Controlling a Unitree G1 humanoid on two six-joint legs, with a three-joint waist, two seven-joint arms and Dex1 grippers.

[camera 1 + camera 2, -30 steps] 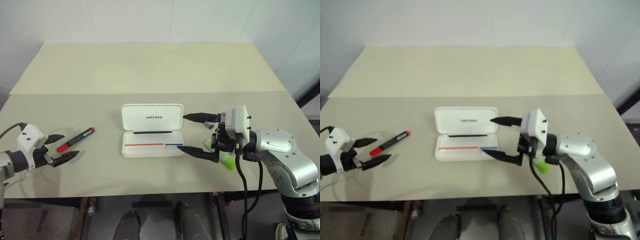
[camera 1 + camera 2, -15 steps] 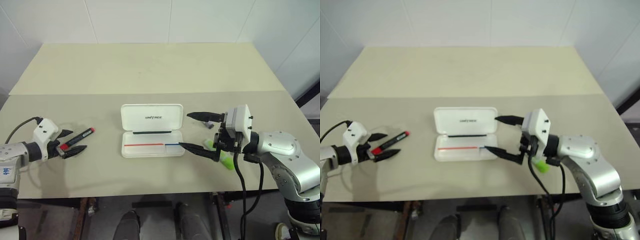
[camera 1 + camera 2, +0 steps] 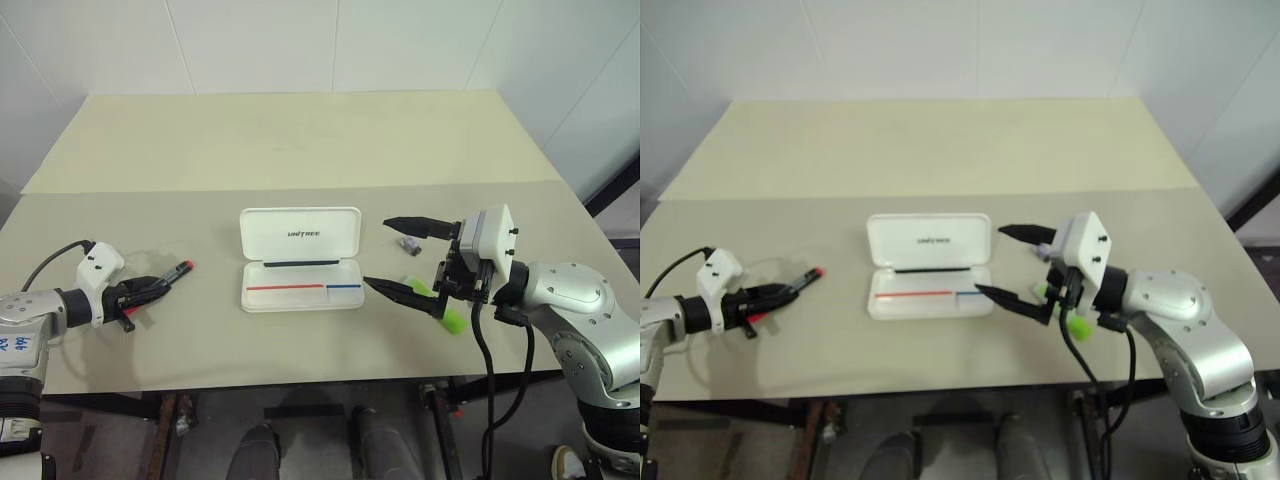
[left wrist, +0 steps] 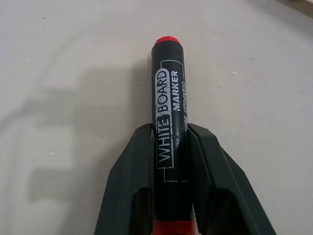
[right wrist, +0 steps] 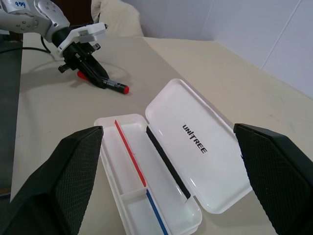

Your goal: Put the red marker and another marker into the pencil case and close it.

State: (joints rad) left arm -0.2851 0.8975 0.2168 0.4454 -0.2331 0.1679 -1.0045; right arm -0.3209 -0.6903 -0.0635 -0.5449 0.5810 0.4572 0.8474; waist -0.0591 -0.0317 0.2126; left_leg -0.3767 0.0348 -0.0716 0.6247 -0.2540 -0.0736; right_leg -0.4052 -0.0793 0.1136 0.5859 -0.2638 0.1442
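My left gripper has the red marker. It will let go of it in the white case (image 3: 296, 271), between the lid and the red stripe.
The red marker (image 4: 168, 83) lies at the table's left, its black barrel clamped between the fingers of my left gripper (image 3: 150, 289), which is shut on it. The marker's red tip (image 3: 185, 267) pokes out toward the pencil case (image 3: 300, 287). The white case lies open in the middle, lid back, with a red and blue stripe inside. My right gripper (image 3: 376, 253) hovers open just right of the case, holding nothing. The light-green marker (image 3: 452, 317) lies on the table under that hand, partly hidden by it.
A small dark purple object (image 3: 408, 244) lies right of the case lid, between my right fingers. A seam crosses the table behind the case. The table's front edge runs close below both hands.
My left gripper slid forward around the red marker and closed on its barrel. The right gripper stayed open beside the case.
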